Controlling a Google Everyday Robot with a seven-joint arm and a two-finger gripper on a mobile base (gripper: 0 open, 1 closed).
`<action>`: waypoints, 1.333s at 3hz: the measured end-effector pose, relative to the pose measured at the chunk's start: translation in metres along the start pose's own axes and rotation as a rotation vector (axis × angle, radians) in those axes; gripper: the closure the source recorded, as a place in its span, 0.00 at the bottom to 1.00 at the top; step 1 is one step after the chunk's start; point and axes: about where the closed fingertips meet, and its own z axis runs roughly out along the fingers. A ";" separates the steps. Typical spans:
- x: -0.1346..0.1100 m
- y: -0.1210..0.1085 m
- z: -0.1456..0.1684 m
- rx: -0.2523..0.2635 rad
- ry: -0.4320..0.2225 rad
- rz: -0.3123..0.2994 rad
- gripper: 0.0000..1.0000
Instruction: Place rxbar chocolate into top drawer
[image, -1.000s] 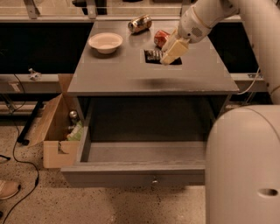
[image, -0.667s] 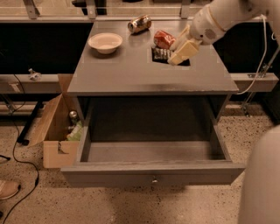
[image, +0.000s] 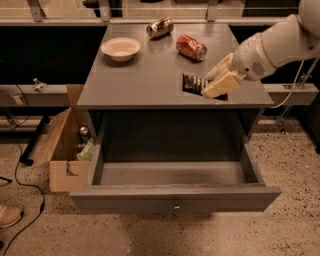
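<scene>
Next, my gripper lets go of the rxbar chocolate on the top drawer's bottom, near its middle (image: 197, 153), toward the side of the arm.
The rxbar chocolate (image: 192, 82), a flat black bar with pale print, is held in my gripper above the grey cabinet top (image: 145, 80), near its front right. My gripper (image: 206, 85) reaches in from the right on a white arm and holds the bar's right end, hiding it. Its cream fingers (image: 222, 84) are shut on the bar. The bar is held in my gripper, lifted off the top. The top drawer (image: 150, 196) below stands pulled out, with its small round knob (image: 176, 205) at the front centre.
A red soda can (image: 191, 47) lies behind the bar, a brown can (image: 160, 27) lies at the back, and a white bowl (image: 120, 48) stands back left. An open cardboard box (image: 62, 145) with items sits on the floor left of the cabinet. Cables run along the left floor.
The robot's white body has left the lower right. My gripper has moved toward the front, and the bar has come along with it.
</scene>
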 end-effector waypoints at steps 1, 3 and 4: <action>0.028 0.030 0.021 -0.058 0.027 0.068 1.00; 0.063 0.059 0.066 -0.162 0.125 0.140 1.00; 0.065 0.060 0.069 -0.166 0.122 0.146 1.00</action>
